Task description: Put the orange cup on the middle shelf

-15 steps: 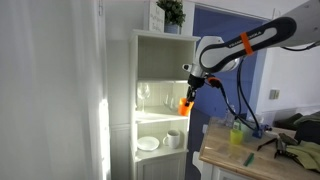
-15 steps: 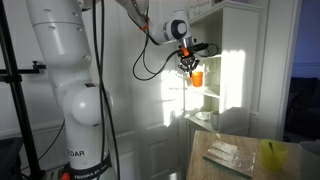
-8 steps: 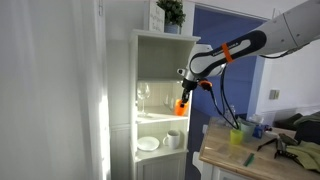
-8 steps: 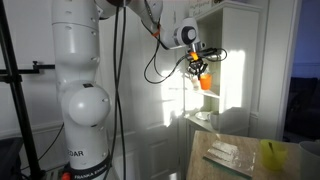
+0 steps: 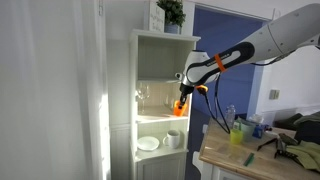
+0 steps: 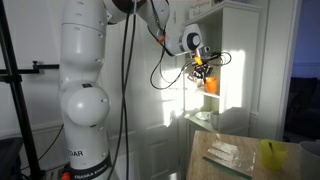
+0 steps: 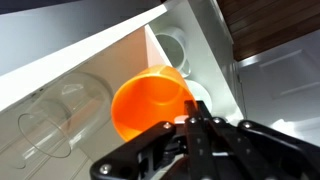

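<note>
Next, my gripper lets go of the orange cup beside the clear wine glasses, up on the middle shelf (image 5: 176, 114) (image 7: 148, 92) that sits above the white mug.
My gripper (image 5: 184, 92) is shut on the rim of the orange cup (image 5: 179, 105) and holds it at the front opening of the white cabinet, just above the middle shelf (image 5: 158, 118). The cup also shows in an exterior view (image 6: 210, 86) under my gripper (image 6: 204, 70). In the wrist view the cup's open mouth (image 7: 145, 105) faces the camera, with my shut jaws (image 7: 196, 124) on its rim. Clear wine glasses (image 5: 144, 97) stand on the middle shelf and lie blurred at the left of the wrist view (image 7: 55, 130).
A white plate (image 5: 148, 144) and white mug (image 5: 173, 138) sit on the lower shelf. A potted plant (image 5: 172, 12) stands on the cabinet top. A wooden table (image 5: 262, 157) with a yellow-green cup (image 5: 237, 134) is beside the cabinet. The robot base (image 6: 102, 171) stands close by.
The arm has carried the orange cup toward the cabinet, from in front of it to the opening at the middle shelf level. The grip has stayed shut.
</note>
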Available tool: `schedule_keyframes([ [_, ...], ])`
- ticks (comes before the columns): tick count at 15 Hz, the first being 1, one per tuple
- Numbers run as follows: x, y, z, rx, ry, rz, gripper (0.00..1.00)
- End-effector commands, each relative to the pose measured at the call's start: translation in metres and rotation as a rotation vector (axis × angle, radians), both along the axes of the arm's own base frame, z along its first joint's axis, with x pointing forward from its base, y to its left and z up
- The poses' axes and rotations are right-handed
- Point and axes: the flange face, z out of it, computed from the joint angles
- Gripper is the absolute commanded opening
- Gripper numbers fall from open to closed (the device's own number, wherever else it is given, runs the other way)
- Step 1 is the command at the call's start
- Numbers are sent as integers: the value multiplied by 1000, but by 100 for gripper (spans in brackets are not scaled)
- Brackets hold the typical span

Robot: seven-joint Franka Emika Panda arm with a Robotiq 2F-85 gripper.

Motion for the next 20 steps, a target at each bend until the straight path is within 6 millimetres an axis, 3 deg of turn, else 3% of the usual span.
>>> schedule_keyframes([
  [1,10,2,-5,-21,-33,-30,1],
  [11,17,2,-17,-53,-88,-83,1],
  [12,18,1,-17,-55,-92,-90,8],
  [13,18,1,-17,-58,-97,-96,24],
  [14,18,0,-17,-61,-99,-99,31],
  [15,19,-1,-18,-63,-103,-103,34],
  [19,21,-6,-20,-71,-126,-119,60],
  [20,22,-7,-20,-70,-134,-120,62],
])
